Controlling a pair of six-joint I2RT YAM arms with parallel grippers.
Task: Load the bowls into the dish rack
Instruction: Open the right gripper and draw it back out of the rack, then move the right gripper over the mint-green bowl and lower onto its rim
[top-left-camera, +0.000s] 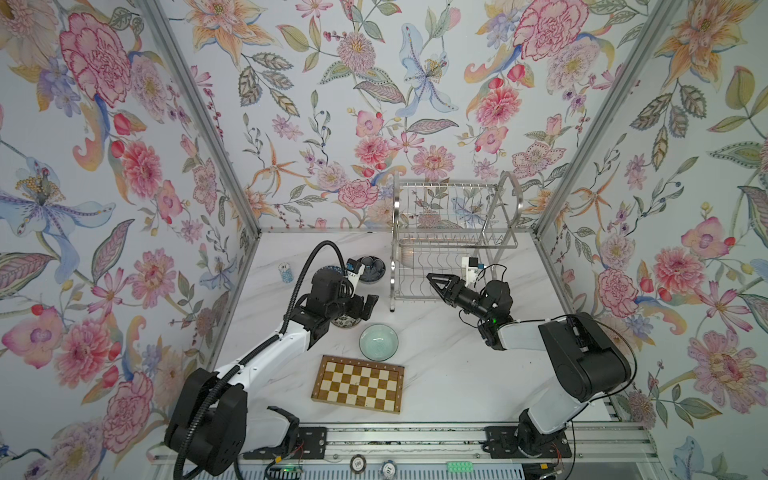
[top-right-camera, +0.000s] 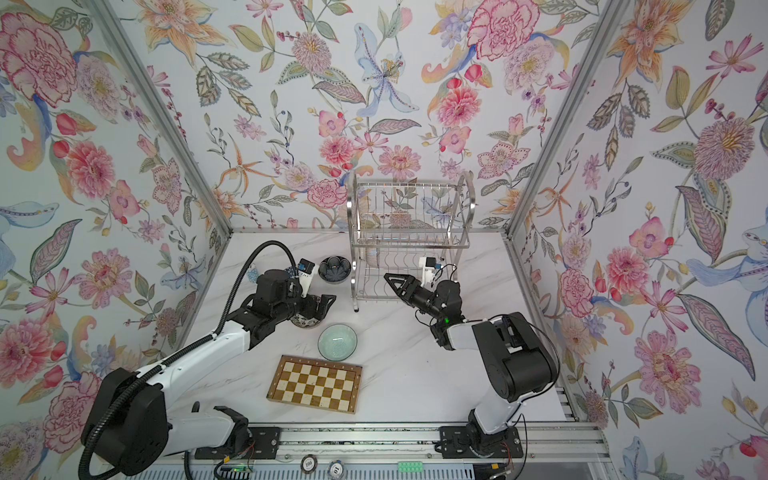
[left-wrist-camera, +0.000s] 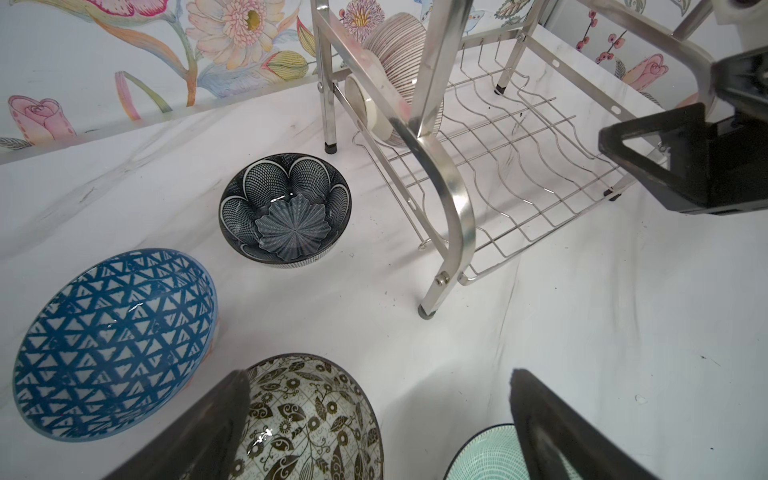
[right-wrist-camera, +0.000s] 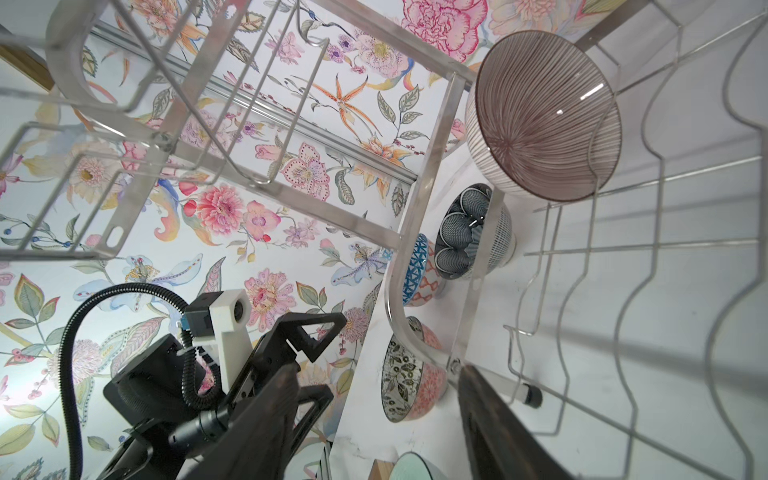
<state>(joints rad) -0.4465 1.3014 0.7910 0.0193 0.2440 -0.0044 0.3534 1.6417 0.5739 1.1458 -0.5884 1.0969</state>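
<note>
The pale green bowl is next for my right gripper, which should go there and close on the bowl's rim (top-left-camera: 397, 345), on the side nearest my right arm.
The dish rack (top-left-camera: 455, 243) (top-right-camera: 409, 243) stands at the back of the table. A pink radial-lined bowl (right-wrist-camera: 544, 116) (left-wrist-camera: 399, 45) leans on edge at the left end of its lower tier. Left of the rack sit the navy petal bowl (top-left-camera: 372, 269) (left-wrist-camera: 285, 208) and the blue lattice bowl (left-wrist-camera: 112, 345). My left gripper (top-left-camera: 368, 305) (left-wrist-camera: 378, 382) hangs open over the black-and-white floral bowl (left-wrist-camera: 307, 419) (top-right-camera: 305, 321). The pale green bowl (top-left-camera: 378, 342) (top-right-camera: 337, 341) sits nearer the front. My right gripper (top-left-camera: 434, 282) (right-wrist-camera: 378, 374) is open and empty at the rack's front.
A checkered wooden board (top-left-camera: 358, 383) lies in front of the green bowl. A small blue-and-white cup (top-left-camera: 285, 272) stands near the left wall. Floral walls close in the table on three sides. The rack's near leg (left-wrist-camera: 428, 309) stands between the two grippers.
</note>
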